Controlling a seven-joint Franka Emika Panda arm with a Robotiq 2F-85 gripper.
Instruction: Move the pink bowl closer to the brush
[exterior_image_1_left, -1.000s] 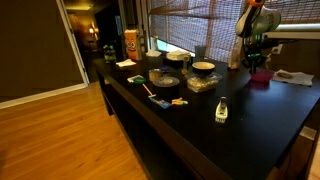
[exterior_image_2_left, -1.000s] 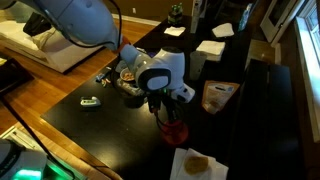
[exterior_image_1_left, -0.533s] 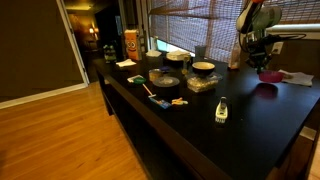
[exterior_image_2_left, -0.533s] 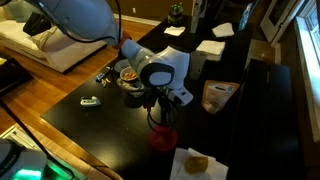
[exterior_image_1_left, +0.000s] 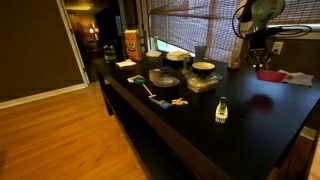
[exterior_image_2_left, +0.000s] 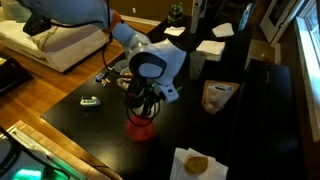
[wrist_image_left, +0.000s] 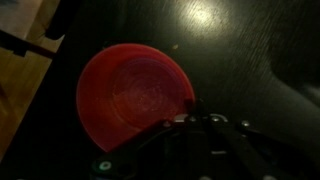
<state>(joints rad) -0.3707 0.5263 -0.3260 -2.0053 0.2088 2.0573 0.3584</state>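
Next, my gripper lets go of the pink bowl on the dark table (exterior_image_1_left: 232, 93) just past the far end of the brush, close to the clear box.
The pink bowl (exterior_image_2_left: 140, 127) is small, round and magenta. My gripper (exterior_image_2_left: 144, 108) is shut on its rim and holds it just above the dark table. In an exterior view the bowl (exterior_image_1_left: 268, 74) hangs under the gripper (exterior_image_1_left: 260, 62), with its shadow on the table below. The wrist view shows the bowl (wrist_image_left: 128, 95) from above, with my fingers (wrist_image_left: 195, 117) clamped on its right edge. A thin brush-like tool (exterior_image_1_left: 153, 94) lies near the table's front edge, well away from the bowl.
Dark round containers (exterior_image_1_left: 165, 77) (exterior_image_1_left: 203, 69) and a clear box (exterior_image_1_left: 202, 84) stand mid-table. A small white object (exterior_image_1_left: 221, 111) (exterior_image_2_left: 90, 102) lies near the front edge. White napkins (exterior_image_2_left: 214, 47) and a food bag (exterior_image_2_left: 218, 96) lie beyond the arm. A napkin with round brown food on it sits close by.
The gripper has lifted the pink bowl off the table and carried it sideways toward the containers and the small white object.
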